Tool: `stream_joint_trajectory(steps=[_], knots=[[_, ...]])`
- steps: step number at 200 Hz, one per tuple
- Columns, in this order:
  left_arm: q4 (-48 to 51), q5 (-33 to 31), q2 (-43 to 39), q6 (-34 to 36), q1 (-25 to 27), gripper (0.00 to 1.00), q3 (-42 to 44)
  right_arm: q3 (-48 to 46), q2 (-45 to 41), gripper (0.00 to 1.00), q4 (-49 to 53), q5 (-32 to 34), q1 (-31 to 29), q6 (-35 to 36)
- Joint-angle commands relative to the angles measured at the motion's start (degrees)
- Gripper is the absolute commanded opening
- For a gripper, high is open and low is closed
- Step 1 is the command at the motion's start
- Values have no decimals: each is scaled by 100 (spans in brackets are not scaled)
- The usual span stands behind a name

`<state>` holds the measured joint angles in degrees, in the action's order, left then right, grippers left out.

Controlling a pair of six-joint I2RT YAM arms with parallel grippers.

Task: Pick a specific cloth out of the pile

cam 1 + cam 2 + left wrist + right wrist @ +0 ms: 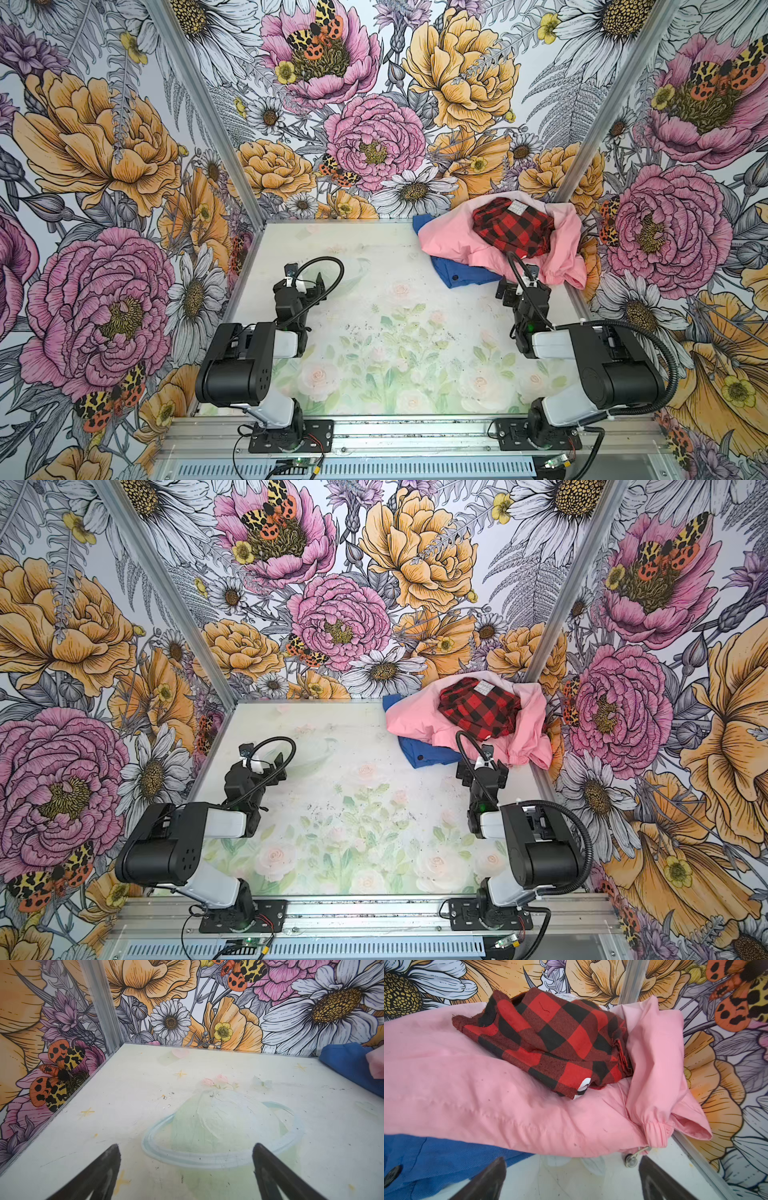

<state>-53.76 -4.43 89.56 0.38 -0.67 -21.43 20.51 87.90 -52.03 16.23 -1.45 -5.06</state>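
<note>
Next, I close my right gripper on the near edge of the blue cloth (456, 276), where it pokes out from under the pink garment.
The pile sits in the table's back right corner in both top views. A large pink garment (453, 243) (488, 1088) forms its bulk, with a red-and-black plaid cloth (513, 228) (560, 1043) lying on top. The blue cloth (461, 276) (428, 756) (425, 1159) lies under the pink garment and pokes out at the near left edge, where a dark button shows. A corner of the blue cloth (351, 1064) also sticks out at the back. My right gripper (521, 280) (572, 1159) stands open just in front of the pile, with only bare table between its fingers. My left gripper (305, 274) (186, 1146) is open and empty, far left of the pile.
Floral walls and aluminium corner posts (582, 166) enclose the table (374, 324). The right wall runs close beside the pile. A clear drawstring stopper (630, 1160) hangs from the pink garment's hem near one right fingertip.
</note>
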Motion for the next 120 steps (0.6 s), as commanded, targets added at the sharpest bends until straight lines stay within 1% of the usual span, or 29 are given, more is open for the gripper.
stream_joint_trajectory(steps=[1,120], knots=[[-30,115,-53,-30,-61,99,-19,87,25,100,-37,-107,31,-57],[-31,214,-53,-29,-89,99,-19,85,26,99,-42,-110,37,-58]])
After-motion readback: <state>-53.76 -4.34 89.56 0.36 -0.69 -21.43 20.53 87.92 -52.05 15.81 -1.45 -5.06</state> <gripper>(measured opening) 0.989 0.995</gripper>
